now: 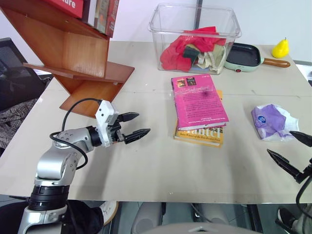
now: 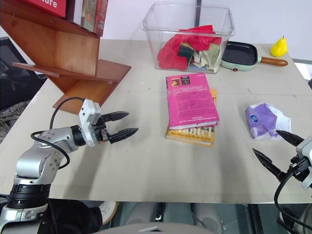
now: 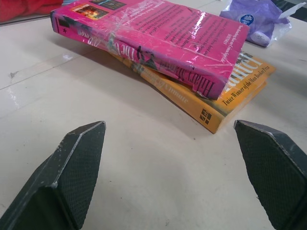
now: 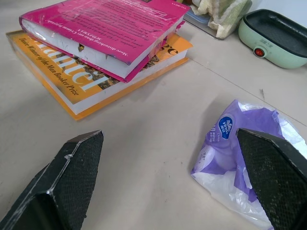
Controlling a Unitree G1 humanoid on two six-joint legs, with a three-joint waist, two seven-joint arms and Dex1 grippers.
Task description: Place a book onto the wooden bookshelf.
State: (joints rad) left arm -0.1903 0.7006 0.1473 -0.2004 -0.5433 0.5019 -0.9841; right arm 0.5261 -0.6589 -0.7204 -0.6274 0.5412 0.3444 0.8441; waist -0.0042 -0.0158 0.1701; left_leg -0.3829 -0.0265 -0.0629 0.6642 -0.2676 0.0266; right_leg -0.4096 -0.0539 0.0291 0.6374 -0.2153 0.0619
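Next, my left gripper needs to go to the middle of the magenta-pink book's spine [image 1: 175, 104] [image 3: 145, 58], above the yellow-orange book, and close there.
The book [image 1: 197, 101], a thick magenta-pink paperback, lies flat on top of a yellow-orange book [image 1: 200, 134] in the middle of the table. The wooden bookshelf [image 1: 73, 53], reddish-brown with slanted boards, stands at the far left with upright books in it. My left gripper [image 1: 135, 125] hovers open left of the book, pointing toward it, nothing between its fingers. My right gripper [image 1: 292, 153] stands open near the table's front right edge, empty. The book's spine [image 3: 144, 52] faces the left wrist view; its page edges [image 4: 81, 45] face the right wrist view.
A clear plastic bin [image 1: 195, 39] with red and beige cloths stands at the back. A small green pan [image 1: 246, 57] and a yellow pear [image 1: 281, 48] sit at the back right. A purple-and-white plastic bag [image 1: 273, 122] lies near my right gripper.
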